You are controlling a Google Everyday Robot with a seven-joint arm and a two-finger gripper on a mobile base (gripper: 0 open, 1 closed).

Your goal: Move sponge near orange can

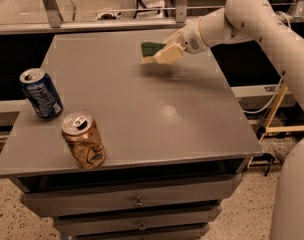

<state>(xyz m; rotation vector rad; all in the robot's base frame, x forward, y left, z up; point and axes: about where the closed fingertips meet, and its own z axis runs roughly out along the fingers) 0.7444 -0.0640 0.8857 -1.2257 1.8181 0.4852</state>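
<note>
Next, I let go of the sponge on the grey table (124, 98) just behind the orange can, toward the middle of the table.
The sponge (151, 50), dark green on top with pale foam below, is at the far middle of the grey table (157, 119). My gripper (164, 54) is shut on its right end and holds it a little above the tabletop, with a shadow beneath it. The orange can (83, 140) stands upright near the front left edge of the table, far from the sponge.
A dark blue can (40, 93) stands upright at the left edge, behind the orange can. The table has drawers (137, 201) below its front. A metal rail (117, 19) runs behind the table. My arm (262, 19) reaches in from the right.
</note>
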